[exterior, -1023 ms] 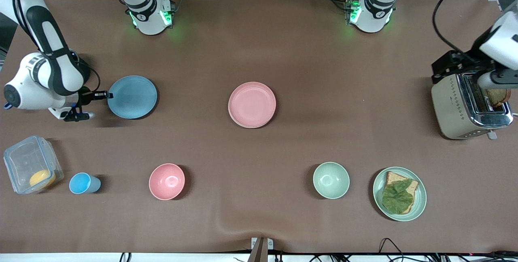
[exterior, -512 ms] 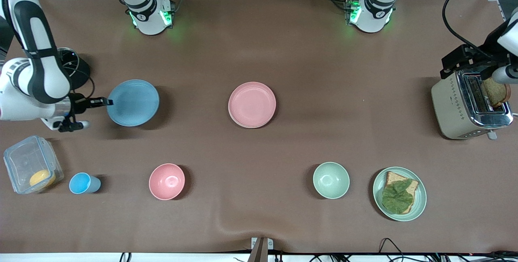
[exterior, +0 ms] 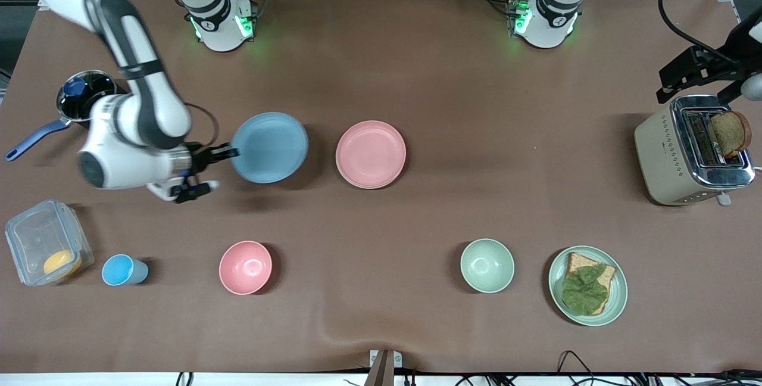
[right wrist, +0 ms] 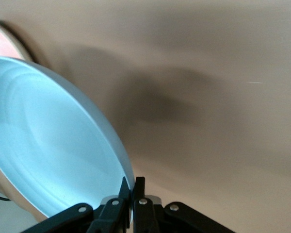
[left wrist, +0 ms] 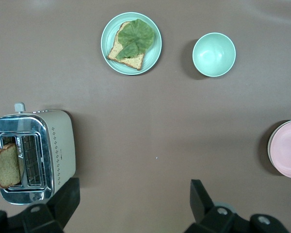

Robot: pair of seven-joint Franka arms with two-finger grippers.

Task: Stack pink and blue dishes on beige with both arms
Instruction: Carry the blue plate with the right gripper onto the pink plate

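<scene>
The robot's right gripper should set the light blue plate down flat on top of the pink plate (exterior: pixel 371 154).
My right gripper (exterior: pixel 233 152) is shut on the rim of the light blue plate (exterior: pixel 269 148) and holds it tilted in the air, over the table beside the pink plate (exterior: pixel 370 152) on the right arm's side. The right wrist view shows the fingers (right wrist: pixel 132 187) pinching the blue plate (right wrist: pixel 53 145) at its edge. The pink plate lies on the beige plate, of which only a thin pale edge (exterior: pixel 364 186) shows. My left gripper (exterior: pixel 684 73) hangs open over the toaster's end of the table, nothing between its fingers (left wrist: pixel 131 204).
A toaster (exterior: pixel 673 153) with a bread slice (exterior: pixel 729 133) stands at the left arm's end. Nearer the camera are a pale green plate (exterior: pixel 619 299) with bread and leaf, a green bowl (exterior: pixel 487 265), a pink bowl (exterior: pixel 244 267), a blue cup (exterior: pixel 122 270) and a clear box (exterior: pixel 44 243). A pan (exterior: pixel 86 95) sits at the right arm's end.
The right arm has lifted the blue plate and carried it toward the pink plate. The left gripper has risen away from the toaster's bread slice.
</scene>
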